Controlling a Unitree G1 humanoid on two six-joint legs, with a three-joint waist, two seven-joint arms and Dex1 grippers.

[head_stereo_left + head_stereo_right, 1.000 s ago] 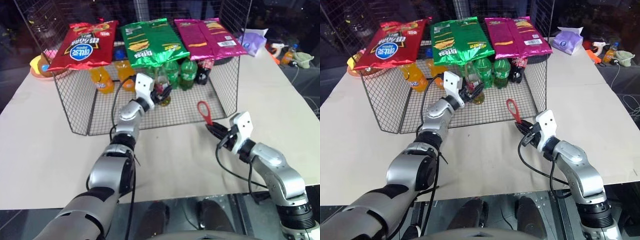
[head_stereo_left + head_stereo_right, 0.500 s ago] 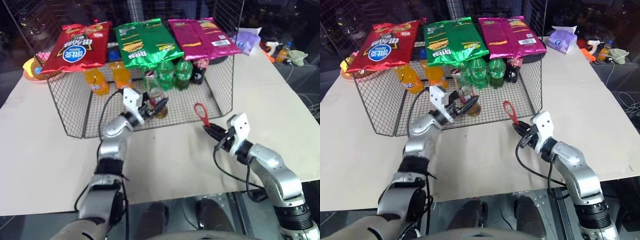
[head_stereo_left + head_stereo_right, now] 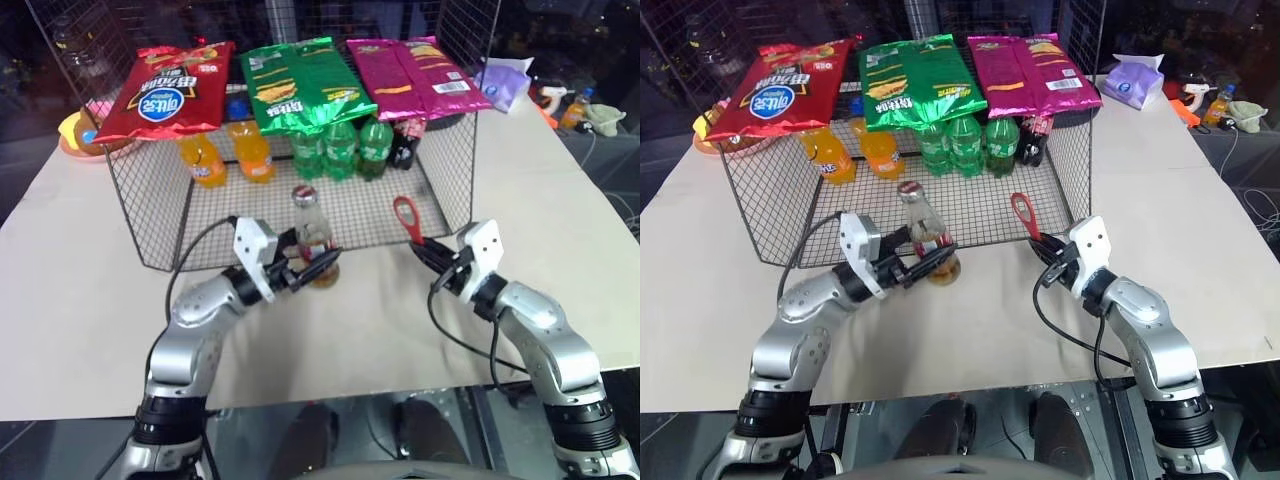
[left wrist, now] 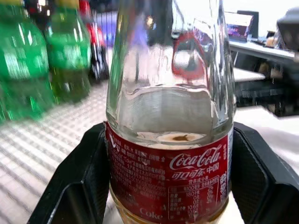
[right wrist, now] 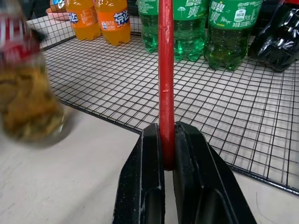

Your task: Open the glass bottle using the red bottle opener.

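My left gripper will set the glass bottle down and grip its shoulder [image 3: 923,216], because it holds the bottle low on its red label, far below the silver cap.
The glass bottle [image 3: 312,235] stands upright at the front edge of the wire basket, amber liquid low inside, red label round its middle, silver cap on top. My left gripper [image 3: 312,270] is shut on its labelled body, one black finger [image 4: 74,186] on each side. To the right, my right gripper [image 3: 428,251] is shut on the thin handle of the red bottle opener [image 3: 407,217], whose ring head points up and away. In the right wrist view the red opener's handle [image 5: 166,93] rises from between the pressed fingers [image 5: 191,177], with the bottle [image 5: 28,93] blurred off to one side.
The wire basket [image 3: 160,215] holds orange soda bottles [image 3: 203,160] and green soda bottles [image 3: 340,150] along its back, with chip bags [image 3: 300,85] lying across its top. It stands on a beige table [image 3: 540,200]; clutter lies at the far right corner.
My left arm has drawn back toward me, bringing the glass bottle out from among the soda bottles to the basket's front edge. The right gripper and opener have stayed in place.
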